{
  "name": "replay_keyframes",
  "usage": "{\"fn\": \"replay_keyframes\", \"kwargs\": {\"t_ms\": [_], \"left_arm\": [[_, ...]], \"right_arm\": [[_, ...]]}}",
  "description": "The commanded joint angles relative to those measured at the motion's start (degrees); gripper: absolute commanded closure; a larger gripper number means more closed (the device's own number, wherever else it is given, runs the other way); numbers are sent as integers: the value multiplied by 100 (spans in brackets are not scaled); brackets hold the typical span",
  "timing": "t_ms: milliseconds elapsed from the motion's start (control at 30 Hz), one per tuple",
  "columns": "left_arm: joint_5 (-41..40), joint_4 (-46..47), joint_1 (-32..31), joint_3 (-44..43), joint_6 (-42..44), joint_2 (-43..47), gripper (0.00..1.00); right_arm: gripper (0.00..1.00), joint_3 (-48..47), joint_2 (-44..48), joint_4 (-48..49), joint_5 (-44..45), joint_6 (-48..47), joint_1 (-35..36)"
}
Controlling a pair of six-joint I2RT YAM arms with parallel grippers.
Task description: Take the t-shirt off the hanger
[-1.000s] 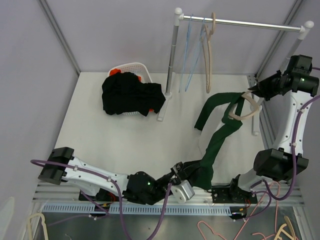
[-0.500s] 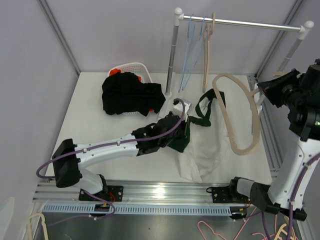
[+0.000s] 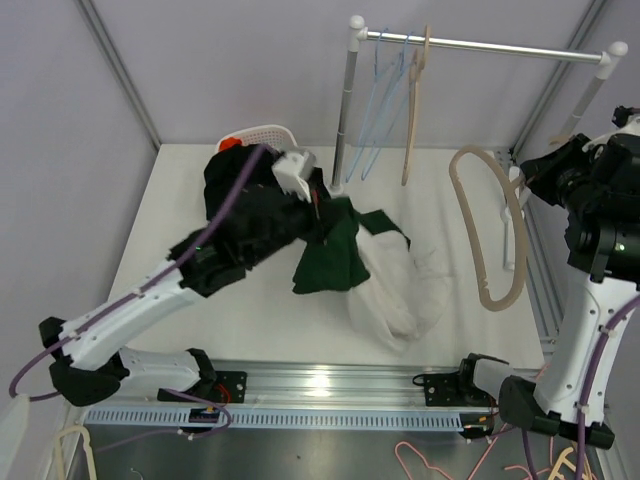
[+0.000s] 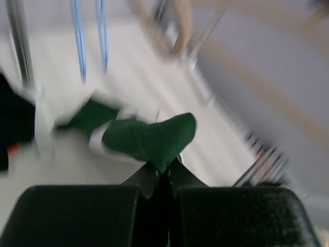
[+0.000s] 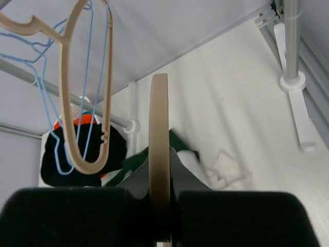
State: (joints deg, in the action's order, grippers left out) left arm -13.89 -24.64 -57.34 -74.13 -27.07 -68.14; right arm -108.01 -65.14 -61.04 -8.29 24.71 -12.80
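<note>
Next, my right gripper lets go of the bare beige hanger on the rack's metal rail (image 3: pixel 472 45), next to the other beige hanger.
The t-shirt (image 3: pixel 330 255), green with a white part, hangs from my left gripper (image 3: pixel 322 205) and trails onto the table. It is off the hanger. In the left wrist view my left gripper (image 4: pixel 167 167) is shut on a green fold of the t-shirt (image 4: pixel 151 139). My right gripper (image 3: pixel 535 182) is shut on the bare beige hanger (image 3: pixel 492 235) and holds it in the air at the right. In the right wrist view the hanger (image 5: pixel 158 113) stands edge-on between the fingers of my right gripper (image 5: pixel 160 160).
A white basket (image 3: pixel 265 133) under a heap of black clothes (image 3: pixel 255 195) stands at the back left. A clothes rack (image 3: pixel 345 110) at the back carries blue wire hangers (image 3: pixel 380 100) and another beige hanger (image 3: pixel 413 110). The rack's right foot (image 5: pixel 295 98) is near my right arm.
My left arm has swung from the front edge to the back left, pulling the t-shirt off the hanger. The hanger, now bare, has shifted in my right gripper.
</note>
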Motion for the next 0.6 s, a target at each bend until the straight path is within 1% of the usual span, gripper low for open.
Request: {"fn": "replay_keyframes", "kwargs": {"t_ms": [0,33,67,100,133,167,200,233,267,300,333,367,400,433,500,533,567], "left_arm": [[264,-101,301,-1645,763,144,99],[438,-206,442,-2623,834,-31,100],[509,-268,565,-2929,931,-207,99],[545,-321,810,-3524,1097,-565,99],[763,-374,943,-4165,1151,-795,99],[1043,-540,1214,-4510,1247,-1319,99],[1307,-672,1330,-5367,1291,-1621,99],[1788,-795,1427,-5784,1344,-1919,99],[2011,-909,1541,-6937,1493,-2201,99],[2074,-954,1550,-7183,1598,-2587,99],[2083,-876,1568,-7334,1704,-2669,99],[2162,-719,1612,-7240,1957,-2661,99],[2215,-474,1647,-7065,2073,-2591,99],[2293,138,1691,-6863,2170,-2338,99],[2295,756,1822,-6091,2469,-2108,99],[2242,1125,1893,-6035,2522,-2081,100],[2276,1224,2102,-6087,2540,-2124,100]], "right_arm": [[100,279,-156,1197,-58,-484,67],[100,385,-165,1408,-67,-493,102],[100,420,-183,1793,-76,-502,119],[100,447,-235,1971,-85,-511,146],[100,377,-296,2199,-119,-520,163],[100,298,-367,2288,-224,-546,164],[100,202,-594,2333,-269,-546,181],[100,70,-726,2377,-321,-572,181],[100,-244,-867,2429,-426,-590,198],[100,-395,-1016,2465,-480,-599,216],[100,-536,-1287,2508,-628,-686,234],[100,-798,-1403,2639,-769,-739,251],[100,-923,-1518,2693,-788,-766,278],[100,-1028,-1745,2859,-970,-835,286],[100,-1371,-1975,2948,-964,-941,392],[100,-1511,-2115,2966,-1016,-1020,409],[100,-1635,-2360,2992,-1034,-1047,427]]}}
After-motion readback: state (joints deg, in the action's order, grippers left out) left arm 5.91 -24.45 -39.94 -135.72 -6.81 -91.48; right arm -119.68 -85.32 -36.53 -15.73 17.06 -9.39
